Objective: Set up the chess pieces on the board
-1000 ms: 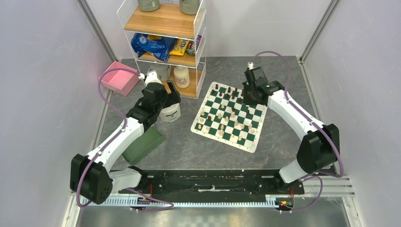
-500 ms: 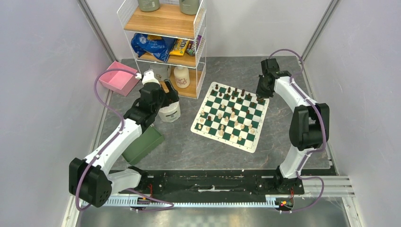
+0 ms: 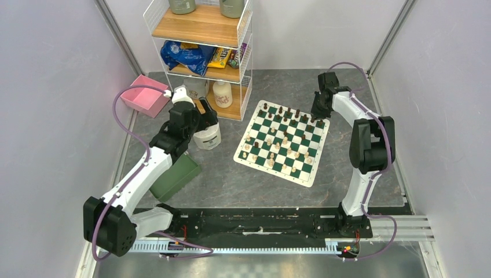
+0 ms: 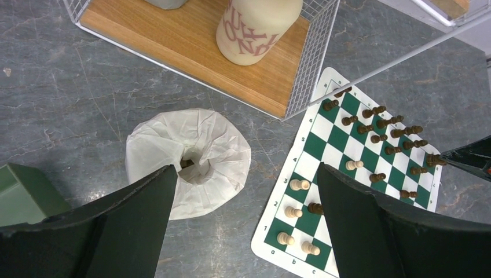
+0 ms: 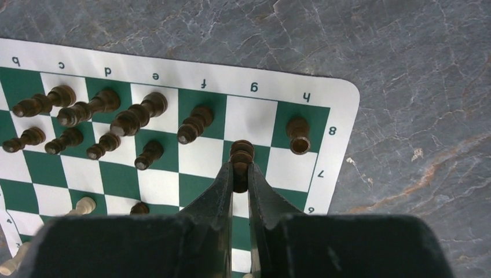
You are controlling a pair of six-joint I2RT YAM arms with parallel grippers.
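Next, my right gripper releases the dark brown piece on the empty white far-row square (image 3: 312, 121) (image 5: 247, 120) next to the dark rook.
The green and white board (image 3: 282, 143) lies right of centre, with dark brown chess pieces (image 5: 139, 114) along its far rows and cream pieces (image 4: 299, 185) on the near side. My right gripper (image 5: 240, 168) is shut on a dark brown piece (image 5: 241, 155) over the g7 square, near the board's far right corner (image 3: 319, 119). A dark rook (image 5: 298, 134) stands on h8 beside it. My left gripper (image 4: 243, 185) hangs wide open above a small white bin with a bag liner, holding nothing.
A wire shelf (image 3: 202, 58) with a wooden floor and a cream bottle (image 4: 257, 26) stands at the back left. A pink bin (image 3: 145, 94) sits left of it. A green bin (image 3: 175, 176) lies near my left arm. Walls close both sides.
My right arm has swung from the board's far middle out to its far right corner, carrying the dark piece. The left arm has barely shifted.
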